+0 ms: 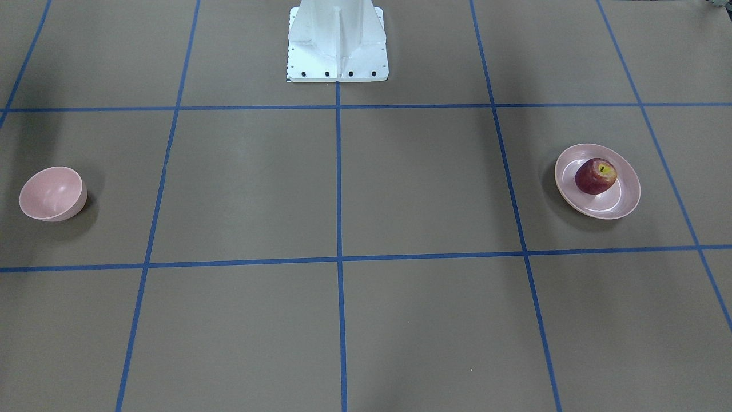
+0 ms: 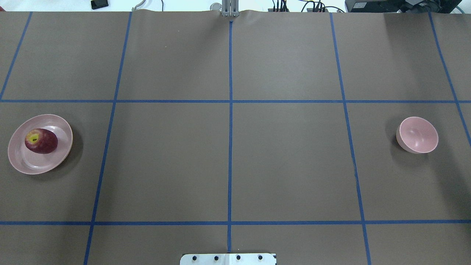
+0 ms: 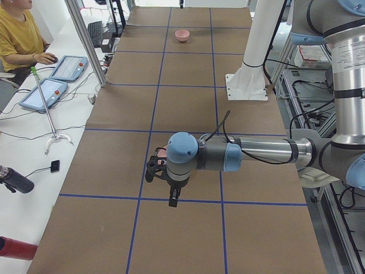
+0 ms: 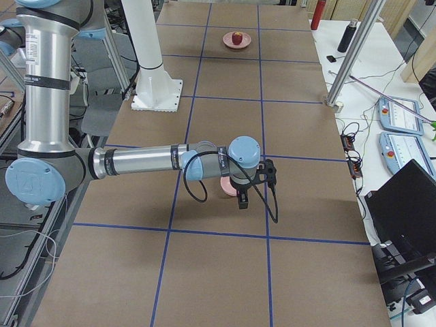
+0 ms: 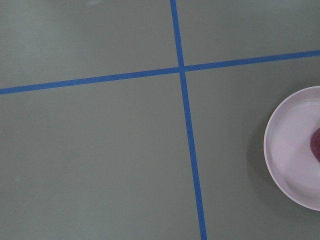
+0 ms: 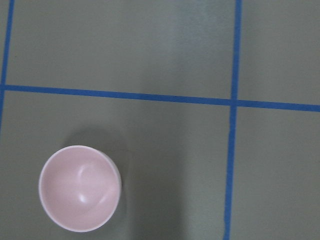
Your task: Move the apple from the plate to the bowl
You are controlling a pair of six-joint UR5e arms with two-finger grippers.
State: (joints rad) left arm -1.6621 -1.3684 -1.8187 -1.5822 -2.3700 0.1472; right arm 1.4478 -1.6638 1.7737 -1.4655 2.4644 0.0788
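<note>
The robot's right gripper should grip the rim of the pale pink bowl (image 1: 22,194) (image 6: 120,189), on the bowl's side farthest from the pale-pink plate.
The dark-red apple (image 1: 596,176) lies on the pale-pink plate (image 1: 624,201) at my left end of the table; both also show in the overhead view, apple (image 2: 41,140) on plate (image 2: 22,162). The pale pink bowl (image 1: 51,193) stands empty at my right end (image 2: 417,135). The left gripper (image 3: 171,197) hangs above the table beside the plate; the left wrist view shows the plate (image 5: 290,145) and a sliver of apple (image 5: 316,144). The right gripper (image 4: 243,197) hangs near the bowl (image 6: 80,187). Both grippers are open.
The white robot pedestal (image 1: 337,40) stands at the table's middle rear edge. Blue tape lines (image 2: 230,147) grid the brown table. An operator (image 3: 17,34) sits beyond the table's far side with control tablets (image 3: 51,91). A laptop (image 4: 409,204) sits off the table.
</note>
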